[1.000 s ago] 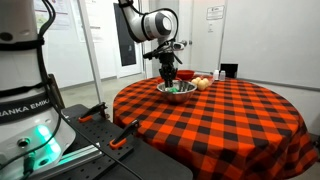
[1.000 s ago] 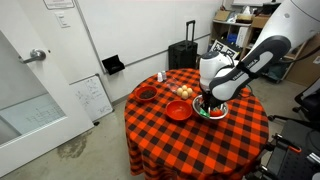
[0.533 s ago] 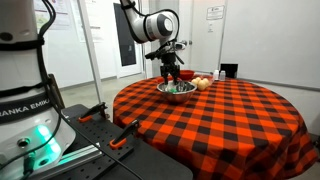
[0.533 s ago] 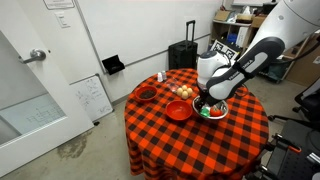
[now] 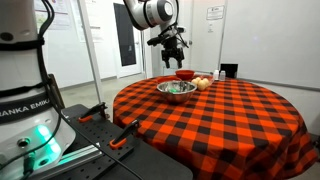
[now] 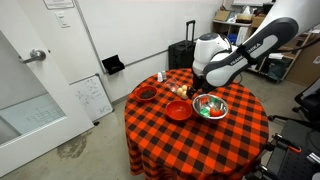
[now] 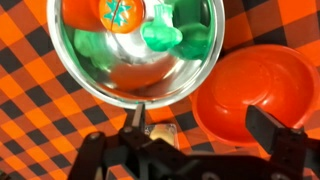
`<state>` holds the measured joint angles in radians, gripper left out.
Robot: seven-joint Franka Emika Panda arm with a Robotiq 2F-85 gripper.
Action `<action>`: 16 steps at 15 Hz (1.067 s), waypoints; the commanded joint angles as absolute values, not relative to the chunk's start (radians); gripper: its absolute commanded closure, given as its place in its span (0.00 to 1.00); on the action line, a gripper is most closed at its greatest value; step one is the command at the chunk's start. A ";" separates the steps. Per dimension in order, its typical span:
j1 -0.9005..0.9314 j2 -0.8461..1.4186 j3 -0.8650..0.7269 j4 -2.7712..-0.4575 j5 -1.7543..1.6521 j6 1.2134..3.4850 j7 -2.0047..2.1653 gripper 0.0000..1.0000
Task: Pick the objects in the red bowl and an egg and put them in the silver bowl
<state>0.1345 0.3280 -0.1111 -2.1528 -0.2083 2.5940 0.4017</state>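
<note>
The robot's gripper should next go to the egg [image 5: 201, 82] [image 7: 162, 131] nearest the gap between the silver bowl and the red bowl and close on that egg's sides.
The silver bowl [image 7: 105, 78] fills the top of the wrist view, with an orange tomato-like piece [image 7: 118, 12] and green pieces [image 7: 175, 30] inside it. To its right, the red bowl [image 7: 252, 88] looks empty. My gripper [image 7: 200, 121] hangs open above the gap between the two bowls, holding nothing. In both exterior views the gripper [image 5: 173, 58] [image 6: 199, 85] is raised well above the silver bowl [image 5: 177, 89] [image 6: 211, 108]. The red bowl [image 6: 179, 110] [image 5: 185, 74] stands beside it. Eggs [image 6: 183, 91] [image 5: 201, 83] lie close by on the checked cloth.
A second red bowl, this one of dark beans [image 6: 146, 94], stands on the round table [image 6: 190, 140] near its edge, and a small bottle [image 6: 160, 77] is behind it. A black suitcase [image 6: 182, 52] stands by the wall past the table. The robot's base [image 5: 25, 110] is off the table's side.
The gripper was low in the silver bowl and nearly shut. It has opened wide and risen clear of the bowl, leaving the pieces inside.
</note>
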 commanded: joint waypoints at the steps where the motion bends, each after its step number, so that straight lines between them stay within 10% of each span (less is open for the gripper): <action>1: 0.119 0.342 -0.095 -2.073 -0.216 2.614 0.323 0.00; 16: 0.106 0.629 -0.132 -1.729 -0.177 2.489 0.335 0.00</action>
